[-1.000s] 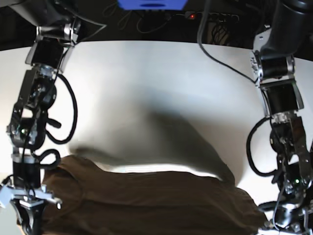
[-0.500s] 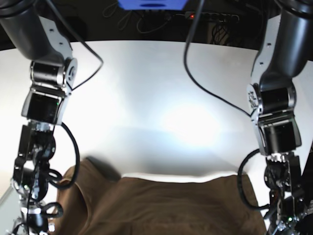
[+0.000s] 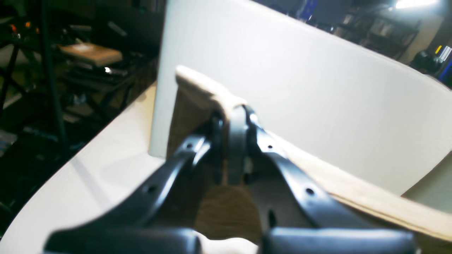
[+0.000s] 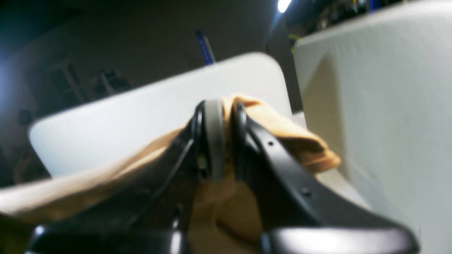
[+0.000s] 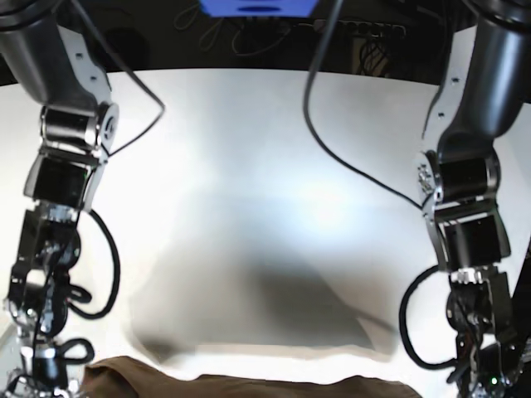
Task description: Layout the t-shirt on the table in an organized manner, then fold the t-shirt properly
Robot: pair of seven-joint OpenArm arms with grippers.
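Note:
My right gripper will release the corner of the brown t-shirt on the white table (image 5: pixel 131 128), toward the table's edge nearest my base and on the gripper's own side.
The brown t-shirt (image 5: pixel 249 385) shows in the base view only as a low strip along the bottom edge of the white table (image 5: pixel 265 149). Both grippers sit below that frame's lower edge. In the left wrist view my left gripper (image 3: pixel 235 118) is shut on a pale edge of the t-shirt (image 3: pixel 356 194), which runs taut to the right above the table (image 3: pixel 317 88). In the right wrist view my right gripper (image 4: pixel 219 113) is shut on a bunched corner of the t-shirt (image 4: pixel 296 143), with the table (image 4: pixel 116 120) behind it.
A black cable (image 5: pixel 348 157) from the right-hand arm crosses the table's far right part. A power strip (image 5: pixel 357 29) and a blue object (image 5: pixel 257 7) lie beyond the far edge. Dark shelving (image 3: pixel 88 53) stands off the table's side.
Both arms have reached out toward the near edge, swinging the t-shirt through the air with them. Much less cloth shows in the base view than a second ago. Both grips are unchanged.

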